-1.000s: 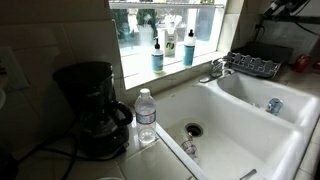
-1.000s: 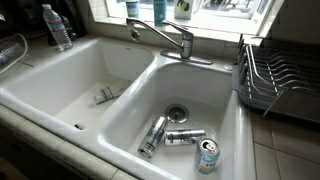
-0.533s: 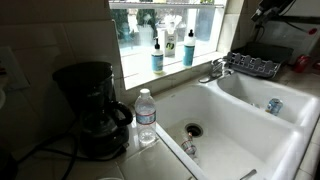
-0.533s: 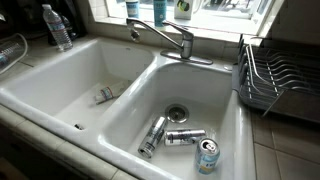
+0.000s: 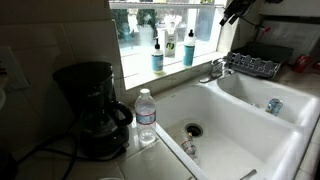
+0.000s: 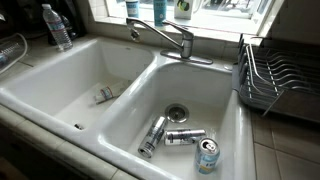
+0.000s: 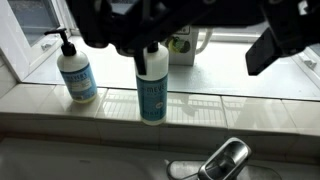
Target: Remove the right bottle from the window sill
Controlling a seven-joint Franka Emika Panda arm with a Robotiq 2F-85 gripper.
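Note:
The teal bottle's neck (image 5: 189, 40) (image 7: 152, 52), just under its black cap, is the next place my gripper needs to go to, and it should close there.
The right bottle (image 5: 188, 47), teal-blue with a black cap, stands upright on the window sill (image 5: 172, 73), to the right of a white pump bottle (image 5: 157, 55) with a blue label. In the wrist view the teal bottle (image 7: 152, 92) stands mid-sill (image 7: 235, 95), its cap partly hidden behind my dark gripper body. My gripper (image 7: 195, 45) is open and empty, its jaws spread wide, with one finger (image 7: 274, 45) at the right. In an exterior view the gripper (image 5: 230, 13) hangs high, above and to the right of the bottle. The bottoms of both bottles show in an exterior view (image 6: 183, 8).
A faucet (image 5: 215, 70) stands just below the sill. A dish rack (image 5: 252, 65) is right of it. A white mug (image 7: 190, 45) stands behind the teal bottle. A water bottle (image 5: 146, 115) and a coffee maker (image 5: 90, 110) stand by the sink. Cans (image 6: 165, 135) lie in the basin.
My arm has moved left along the top of the exterior view, toward the window. The bottles have not moved.

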